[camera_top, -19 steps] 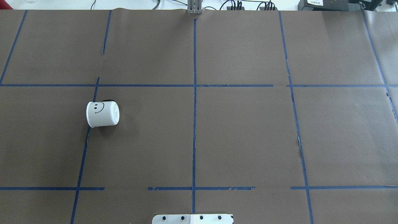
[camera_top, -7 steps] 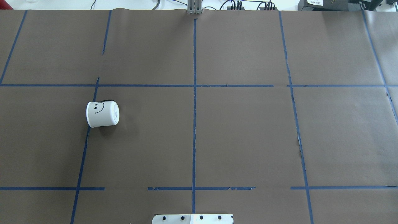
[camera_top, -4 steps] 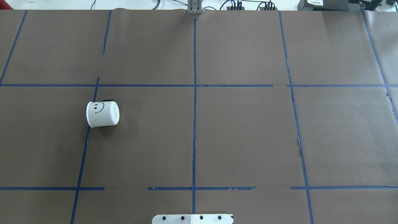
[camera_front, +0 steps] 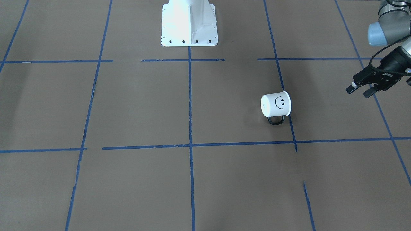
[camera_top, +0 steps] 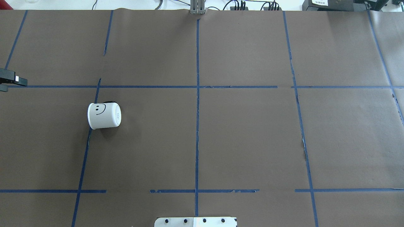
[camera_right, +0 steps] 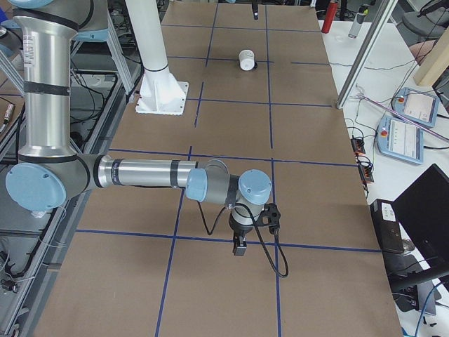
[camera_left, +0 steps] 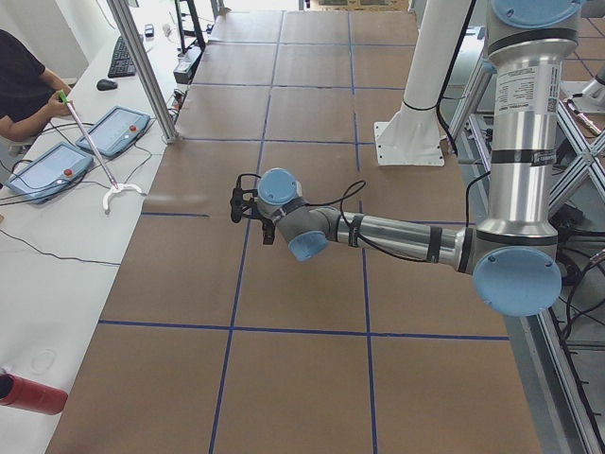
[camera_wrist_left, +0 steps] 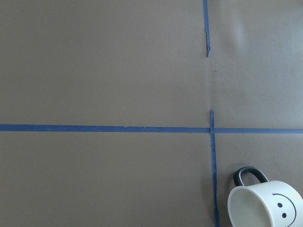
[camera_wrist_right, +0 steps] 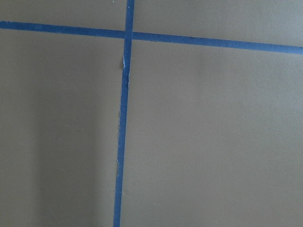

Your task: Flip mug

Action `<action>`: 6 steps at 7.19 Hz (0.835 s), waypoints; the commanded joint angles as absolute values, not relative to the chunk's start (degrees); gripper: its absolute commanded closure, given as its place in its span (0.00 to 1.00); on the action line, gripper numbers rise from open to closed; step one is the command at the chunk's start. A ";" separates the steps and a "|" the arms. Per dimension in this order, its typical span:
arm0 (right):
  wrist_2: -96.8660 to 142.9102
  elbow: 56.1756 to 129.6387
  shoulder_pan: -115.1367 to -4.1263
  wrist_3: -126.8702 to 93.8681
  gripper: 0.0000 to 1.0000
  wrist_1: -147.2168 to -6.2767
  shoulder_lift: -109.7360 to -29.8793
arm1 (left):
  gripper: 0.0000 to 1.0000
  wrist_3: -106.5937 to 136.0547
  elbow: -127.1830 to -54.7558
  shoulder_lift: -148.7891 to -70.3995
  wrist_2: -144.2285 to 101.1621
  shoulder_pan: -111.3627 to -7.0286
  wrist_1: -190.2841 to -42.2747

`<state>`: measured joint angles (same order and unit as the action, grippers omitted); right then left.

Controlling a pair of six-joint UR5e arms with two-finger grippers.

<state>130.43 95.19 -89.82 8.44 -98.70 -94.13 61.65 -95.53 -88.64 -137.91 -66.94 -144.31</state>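
The white mug's rim (camera_front: 287, 94) (camera_wrist_left: 271, 219) sits beside the smiley face, across from the dark handle, and my left gripper will go there next and close on it.
The white mug (camera_top: 104, 116) with a black smiley face lies on its side on the brown table cover, left of centre in the overhead view. Its mouth faces the table's left end and its dark handle (camera_front: 275, 120) lies on the far side from the robot. It also shows in the front view (camera_front: 275, 105), the left wrist view (camera_wrist_left: 265, 205) and the right side view (camera_right: 246, 60). My left gripper (camera_front: 358, 91) hangs open and empty well to the mug's left, just inside the overhead view (camera_top: 9, 83). My right gripper (camera_right: 242, 242) shows only in the right side view; I cannot tell its state.
The robot's white base plate (camera_front: 189, 22) stands at the near middle edge. Blue tape lines (camera_top: 197, 94) divide the brown cover into squares. An operators' bench with tablets (camera_left: 85, 151) and a red can (camera_left: 28, 392) runs along the far side.
My left gripper has come into the overhead view at the left edge. The mug has not moved.
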 commanded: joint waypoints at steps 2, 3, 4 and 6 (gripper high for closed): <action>130.43 95.19 -89.82 8.44 0.00 -98.70 -94.13 | 0.00 81.94 -87.55 -89.64 -125.65 -58.82 -172.18; 130.43 95.19 -89.82 8.44 0.00 -98.70 -94.13 | 0.00 85.83 -86.06 -91.91 -122.38 -56.80 -175.66; 130.43 95.19 -89.82 8.44 0.00 -98.70 -94.13 | 0.00 90.48 -84.30 -94.89 -118.60 -54.34 -177.87; 130.43 95.18 -89.82 8.44 0.00 -98.70 -94.13 | 0.00 94.98 -81.58 -95.19 -108.06 -49.06 -188.55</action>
<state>130.43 95.16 -89.82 8.44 -98.70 -94.13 91.83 -83.43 -94.73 -113.69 -51.69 -182.13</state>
